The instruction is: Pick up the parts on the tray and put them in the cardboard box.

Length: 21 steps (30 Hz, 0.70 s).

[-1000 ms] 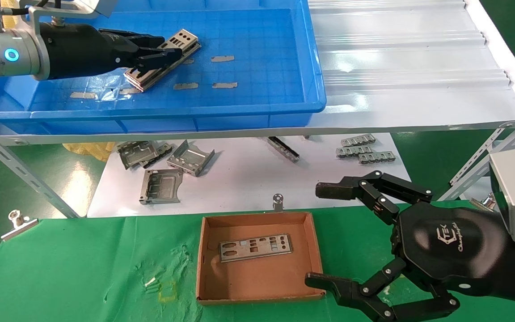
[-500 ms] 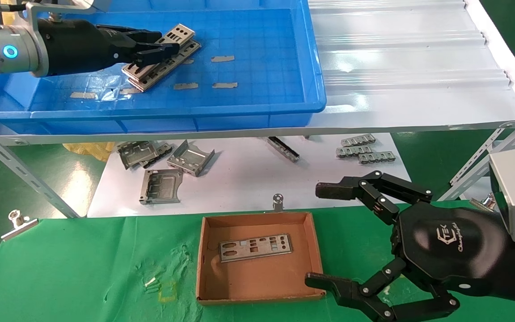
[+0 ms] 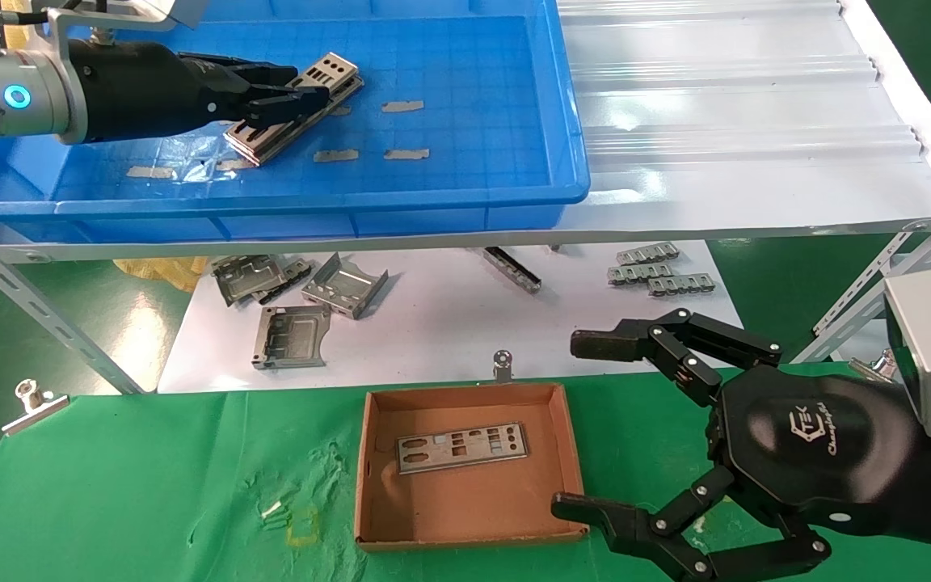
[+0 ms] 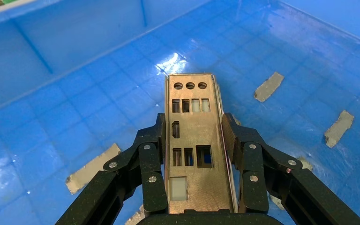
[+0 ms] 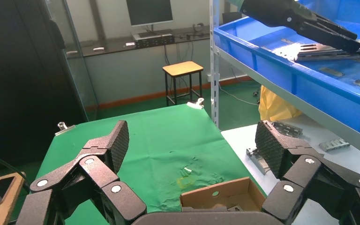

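The fingers of my left gripper straddle the top silver plate and the edge of the plate under it. I will open them and take the top plate alone (image 4: 193, 129) by its long edges.
The blue tray (image 3: 433, 198) sits on the shelf at the upper left. My left gripper (image 3: 304, 95) reaches into it and is shut on the top silver plate (image 3: 328, 71) of a small stack (image 3: 267, 137). In the left wrist view the gripper (image 4: 194, 124) has its fingers (image 4: 152, 154) pressed on the plate's (image 4: 190, 117) long edges. The cardboard box (image 3: 570, 453) lies on the green cloth with one plate (image 3: 461, 446) inside. My right gripper (image 3: 579, 426) is open and empty just right of the box, which also shows in the right wrist view (image 5: 215, 192) below the open gripper (image 5: 193, 140).
Grey bent brackets (image 3: 304, 299) and toothed strips (image 3: 659, 271) lie on the white board under the shelf. The white ribbed shelf (image 3: 756, 121) extends right of the tray. Metal clips (image 3: 33, 400) (image 3: 503, 364) hold the green cloth's edge.
Half a second ago my left gripper held the top plate raised off the stack; now it is lower again, back where it was one second ago. The right arm has not moved.
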Motion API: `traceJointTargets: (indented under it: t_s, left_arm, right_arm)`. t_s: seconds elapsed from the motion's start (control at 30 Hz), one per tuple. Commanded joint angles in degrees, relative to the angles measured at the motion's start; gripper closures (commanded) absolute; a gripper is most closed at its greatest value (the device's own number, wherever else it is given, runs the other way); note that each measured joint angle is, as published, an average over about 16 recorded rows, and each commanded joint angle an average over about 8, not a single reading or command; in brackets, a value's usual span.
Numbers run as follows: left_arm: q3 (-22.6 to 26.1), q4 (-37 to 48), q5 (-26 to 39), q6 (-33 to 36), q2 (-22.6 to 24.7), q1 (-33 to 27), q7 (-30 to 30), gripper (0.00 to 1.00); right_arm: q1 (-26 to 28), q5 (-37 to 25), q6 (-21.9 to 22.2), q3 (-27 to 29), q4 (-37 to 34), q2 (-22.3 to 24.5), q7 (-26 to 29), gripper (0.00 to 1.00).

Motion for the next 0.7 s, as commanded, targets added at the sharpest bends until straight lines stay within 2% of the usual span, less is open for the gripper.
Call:
traceJointTargets:
  t_s: [0.03,0.23,0.3,0.7]
  left_arm:
    - [0.1,0.1,0.2,0.1,0.0,0.0,-0.2,0.90]
    - [0.1,0.2,0.1,0.2,0.0,0.1,-0.6,0.15]
    - [0.1,0.2,0.1,0.5,0.0,0.1,-0.8,0.00]
    - [-0.1,-0.1,-0.2,1.0,-0.2,0.4,-0.8,0.00]
  right_arm:
    - [0.0,0.0,0.0,0.0,0.0,0.0,0.0,0.00]
    - [0.0,0.0,0.0,0.0,0.0,0.0,0.0,0.00]
    - [0.0,0.0,0.0,0.0,0.0,0.0,0.0,0.00]
    - [0.0,0.0,0.0,0.0,0.0,0.0,0.0,0.00]
